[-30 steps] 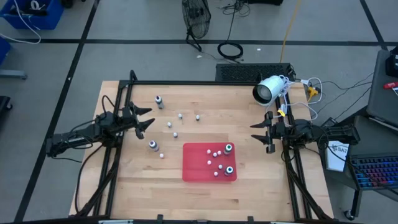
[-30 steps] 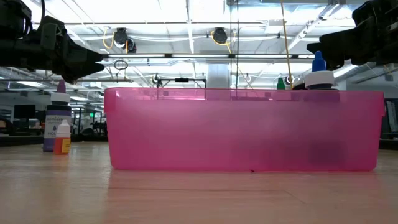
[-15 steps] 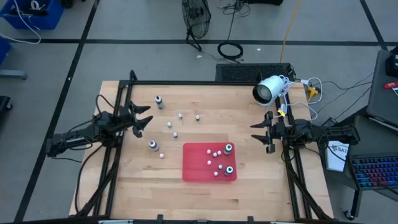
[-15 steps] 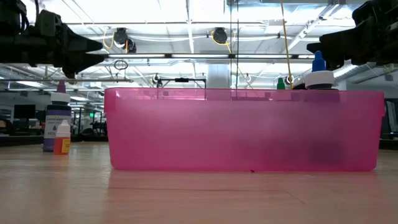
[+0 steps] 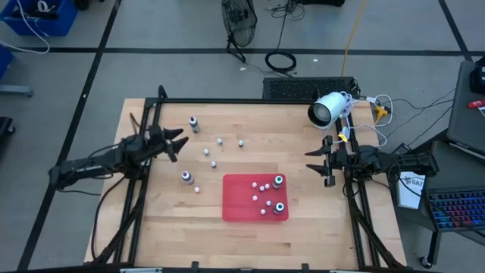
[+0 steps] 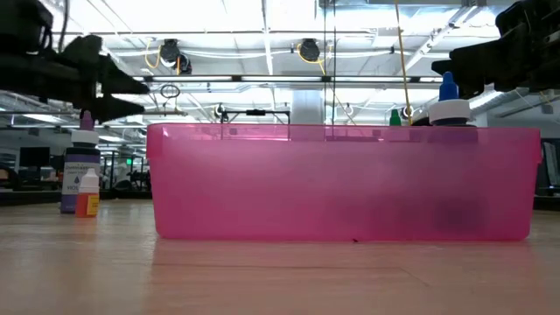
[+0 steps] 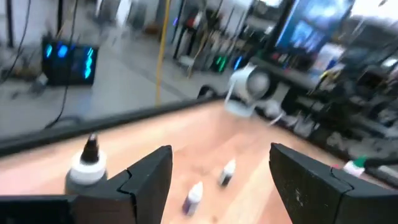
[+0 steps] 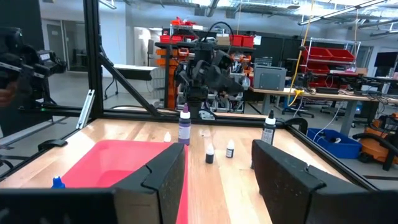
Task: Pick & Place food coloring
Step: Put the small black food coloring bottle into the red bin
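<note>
My left gripper is going to close on the white cap (image 5: 241, 142) (image 7: 230, 166) of the small food coloring bottle that stands on the wooden table nearest the white camera.
The food coloring bottles stand upright on their bases. Two dark ones (image 5: 194, 123) (image 5: 186, 177) and several small whitish ones (image 5: 213, 162) stand on the wooden table. Two more dark ones (image 5: 279, 180) and several small ones (image 5: 262, 199) stand in the red tray (image 5: 239, 203). My left gripper (image 5: 177, 144) hovers open over the table's left side, level and pointing toward the bottles, nothing between its fingers (image 7: 149, 180). My right gripper (image 5: 314, 164) waits open at the right edge, above the table and beside the tray (image 8: 118, 162).
A black frame (image 5: 227, 101) runs along the table's edges. A white camera (image 5: 327, 109) sits at the far right corner. In the low view the pink tray wall (image 6: 341, 184) fills the middle. Bare wood (image 5: 174, 220) lies near the front left.
My left gripper has rolled about the line it points along while staying over the table's left side; its two fingers now show one above the other in the low view. No bottle has moved.
</note>
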Controlling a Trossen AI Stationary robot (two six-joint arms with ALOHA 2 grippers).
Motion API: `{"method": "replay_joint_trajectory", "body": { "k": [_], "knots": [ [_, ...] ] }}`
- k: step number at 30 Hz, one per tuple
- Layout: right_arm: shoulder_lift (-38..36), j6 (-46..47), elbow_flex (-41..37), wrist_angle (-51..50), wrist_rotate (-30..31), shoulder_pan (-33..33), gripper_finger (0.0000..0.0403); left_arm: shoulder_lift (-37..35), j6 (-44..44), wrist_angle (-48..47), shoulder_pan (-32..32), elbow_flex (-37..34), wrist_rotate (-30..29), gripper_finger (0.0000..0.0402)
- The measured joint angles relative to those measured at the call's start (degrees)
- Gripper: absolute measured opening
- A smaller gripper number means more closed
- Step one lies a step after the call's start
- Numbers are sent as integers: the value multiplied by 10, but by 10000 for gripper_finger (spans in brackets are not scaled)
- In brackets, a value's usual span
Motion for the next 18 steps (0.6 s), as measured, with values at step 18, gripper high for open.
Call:
{"method": "replay_joint_trajectory", "body": {
  "k": [18],
  "knots": [
    [0, 0, 0, 0, 0, 0, 177, 721, 86, -342, 72, 619, 104, 269]
  ]
}}
